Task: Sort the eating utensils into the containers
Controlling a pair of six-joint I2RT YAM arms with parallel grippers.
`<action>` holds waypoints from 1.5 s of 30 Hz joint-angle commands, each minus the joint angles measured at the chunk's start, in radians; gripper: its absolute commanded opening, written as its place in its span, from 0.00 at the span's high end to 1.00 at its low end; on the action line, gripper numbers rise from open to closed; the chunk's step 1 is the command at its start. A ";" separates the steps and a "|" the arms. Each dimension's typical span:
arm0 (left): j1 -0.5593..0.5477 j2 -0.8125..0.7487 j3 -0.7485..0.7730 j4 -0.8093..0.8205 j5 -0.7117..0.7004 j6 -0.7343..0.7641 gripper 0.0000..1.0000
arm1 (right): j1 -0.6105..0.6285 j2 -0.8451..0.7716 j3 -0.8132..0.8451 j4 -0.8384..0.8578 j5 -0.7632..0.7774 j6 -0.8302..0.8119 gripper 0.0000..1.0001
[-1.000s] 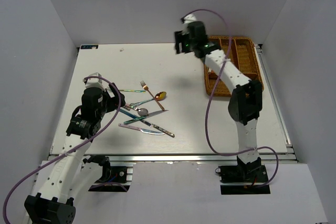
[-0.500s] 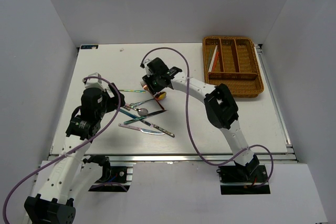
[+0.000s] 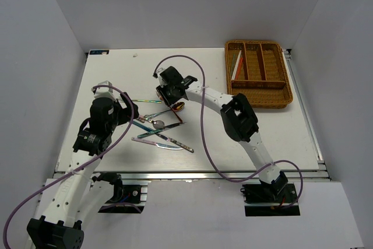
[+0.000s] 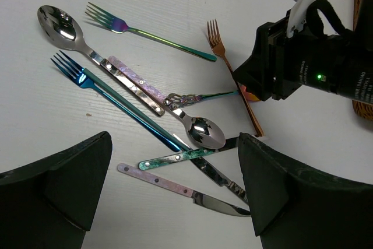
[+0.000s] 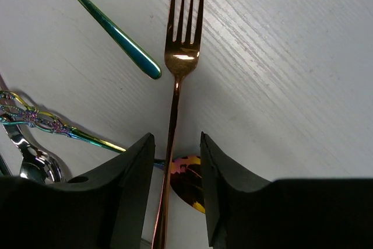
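Note:
I will move my left gripper to the iridescent fork next and close it on the fork handle's thin part (image 3: 137,101) (image 4: 143,34) just behind the fork's head.
The eating utensils lie in a loose pile (image 3: 157,129) left of the table's middle. The pile holds a copper fork (image 5: 180,56), a blue fork (image 4: 76,71), an iridescent fork (image 4: 116,24), a silver spoon (image 4: 58,21) and a pink-handled knife (image 4: 175,186). My right gripper (image 5: 178,144) is low over the copper fork (image 3: 158,93), its jaws open on either side of the handle. A gold spoon bowl (image 5: 189,182) lies under them. My left gripper (image 4: 175,138) hovers wide open above the knives, holding nothing. The wicker tray of containers (image 3: 259,94) sits at the back right.
Red and white chopsticks (image 3: 236,65) lie in the tray's left long slot. The right arm's purple cable (image 3: 201,121) loops over the table beside the pile. A thin ornate iridescent handle (image 5: 52,126) crosses just left of the right fingers.
The right arm swung from the tray over to the utensil pile and came down on the copper fork. Its jaws have narrowed around the handle. The left arm has not moved.

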 commanded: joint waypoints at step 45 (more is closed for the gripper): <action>0.011 0.093 0.032 -0.050 -0.125 -0.018 0.02 | -0.733 -0.131 0.051 0.262 0.124 0.050 1.00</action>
